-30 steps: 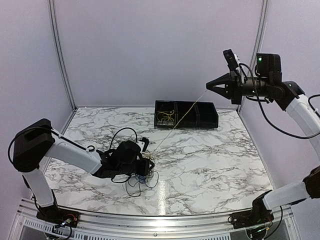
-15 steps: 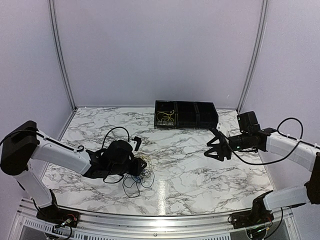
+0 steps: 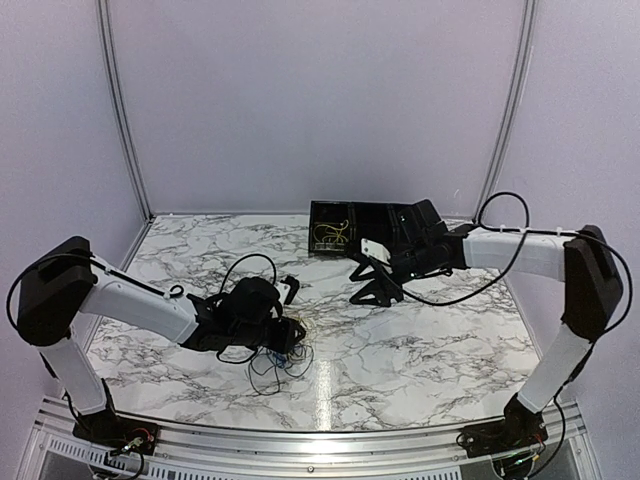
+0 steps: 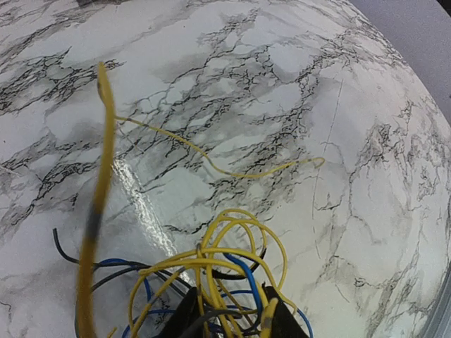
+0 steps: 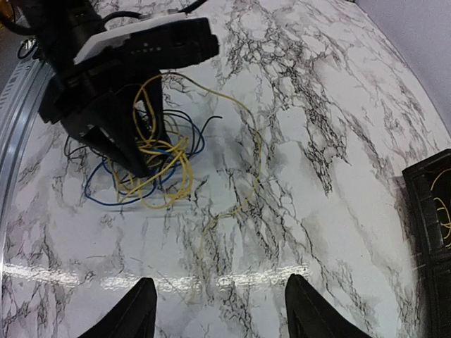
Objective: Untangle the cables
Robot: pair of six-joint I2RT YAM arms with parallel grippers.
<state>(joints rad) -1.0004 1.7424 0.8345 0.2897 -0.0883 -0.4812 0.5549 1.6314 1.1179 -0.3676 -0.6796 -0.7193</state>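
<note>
Blue and black cable shares my left fingers with yellow loops; I should open them, then take one yellow piece of cable alone (image 4: 86,274) before lifting.
The cables (image 3: 283,352) lie as one tangle of yellow, blue and black wires on the marble table, left of centre. My left gripper (image 3: 288,335) is down on the tangle. In the left wrist view its fingers (image 4: 182,315) close around loops of the yellow cable (image 4: 232,239), the blue cable (image 4: 244,278) and black strands (image 4: 70,257). One loose yellow end (image 4: 232,173) trails over the table. My right gripper (image 3: 367,292) hovers near the table's middle, open and holding nothing (image 5: 224,317), facing the tangle (image 5: 151,165).
A black compartment tray (image 3: 372,254) stands at the back; a thin yellow wire (image 3: 332,235) lies in its left compartment. The tray's corner (image 5: 430,211) shows at the right of the right wrist view. A metal rail (image 3: 300,436) runs along the near edge.
A second ago my right gripper was raised at the far right, shut on a taut yellow strand. It let go, dropped and swung left. The strand now lies slack on the table.
</note>
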